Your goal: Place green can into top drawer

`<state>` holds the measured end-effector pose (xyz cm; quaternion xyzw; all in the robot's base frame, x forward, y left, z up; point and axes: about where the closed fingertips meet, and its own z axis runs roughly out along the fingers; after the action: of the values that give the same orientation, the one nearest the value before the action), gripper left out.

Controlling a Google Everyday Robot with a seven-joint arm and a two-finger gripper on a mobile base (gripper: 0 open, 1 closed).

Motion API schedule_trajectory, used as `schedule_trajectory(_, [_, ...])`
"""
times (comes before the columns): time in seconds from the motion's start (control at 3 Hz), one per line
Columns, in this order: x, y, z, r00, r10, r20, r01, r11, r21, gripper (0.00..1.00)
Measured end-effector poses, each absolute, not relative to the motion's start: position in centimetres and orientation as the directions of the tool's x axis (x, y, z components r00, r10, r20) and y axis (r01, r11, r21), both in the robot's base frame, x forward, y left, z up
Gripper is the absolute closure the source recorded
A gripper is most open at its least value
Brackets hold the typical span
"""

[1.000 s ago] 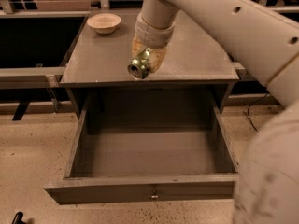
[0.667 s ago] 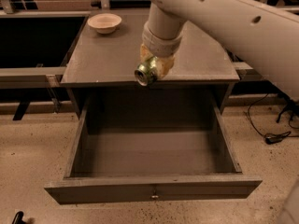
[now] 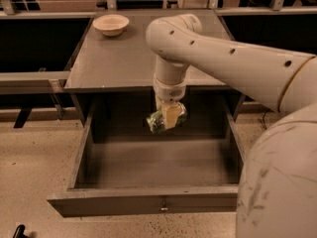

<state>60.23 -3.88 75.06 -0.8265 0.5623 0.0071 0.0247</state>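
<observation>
Next, my gripper lets go of the green can on the bare bottom (image 3: 151, 146) near the middle of the open top drawer.
My gripper (image 3: 167, 118) hangs from the white arm over the back part of the open top drawer (image 3: 148, 202) and is shut on the green can (image 3: 157, 122). The can lies on its side between the fingers, its green and silver body poking out to the left. It is held in the air above the drawer floor, just in front of the cabinet's front edge. The drawer is pulled far out, with a small metal knob (image 3: 162, 208) at the middle of its front panel. Its inside holds nothing.
A beige bowl (image 3: 111, 24) stands at the back left of the grey-brown cabinet top (image 3: 109, 63). A rail (image 3: 29, 78) runs off to the left. My white arm and body fill the right side of the view. Speckled floor lies around the drawer.
The gripper with the can has moved forward off the cabinet top and down, and now hangs over the open drawer. The drawer and the bowl have not moved.
</observation>
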Motion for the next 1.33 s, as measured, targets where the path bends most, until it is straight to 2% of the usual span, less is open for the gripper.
schedule_trajectory(0.33, [59.3,-3.2,72.4,0.135,-0.977,-0.167,-0.99,-0.139,0.012,1.0])
schedule_trajectory(0.67, [58.5,-2.9,71.4,0.018,-0.966,-0.257,-0.999,-0.009,-0.034,1.0])
schedule_trajectory(1.0, [60.1,-1.9,71.2,0.025,-0.954,-0.298,-0.996,0.003,-0.094,1.0])
schedule_trajectory(1.33, [59.8,-1.7,70.8,0.04,-0.938,-0.344,-0.997,-0.013,-0.081,1.0])
